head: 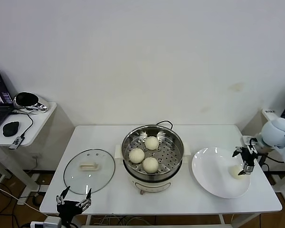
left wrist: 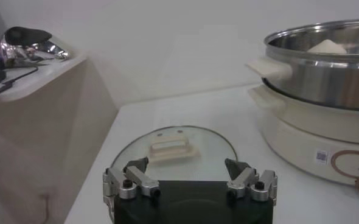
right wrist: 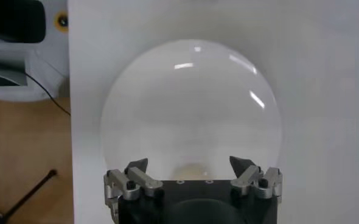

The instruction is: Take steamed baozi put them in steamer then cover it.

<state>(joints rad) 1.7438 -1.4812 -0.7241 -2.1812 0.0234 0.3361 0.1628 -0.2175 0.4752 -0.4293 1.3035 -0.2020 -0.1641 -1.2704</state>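
The baozi on the white plate is next: next my right gripper goes down to it and closes around the baozi's sides (head: 236,171) (right wrist: 191,173).
The steel steamer (head: 173,145) stands on its white pot base at the table's centre and holds three baozi (head: 152,142) (head: 137,155) (head: 150,165). A fourth baozi (head: 236,172) lies on the right side of the white plate (head: 211,173). My right gripper (head: 245,165) is open just above it. In the right wrist view the baozi (right wrist: 191,172) shows faintly between the spread fingers (right wrist: 137,165). The glass cover (head: 78,176) with its cream handle (head: 89,166) lies flat on the table to the left. My left gripper (head: 74,199) is open and empty off the table's front left edge.
A side table (head: 35,126) at the far left holds a laptop, a mouse and a shiny object. In the left wrist view the cover (left wrist: 173,149) lies just ahead of the left gripper (left wrist: 187,164), with the steamer (left wrist: 325,67) to the right of it.
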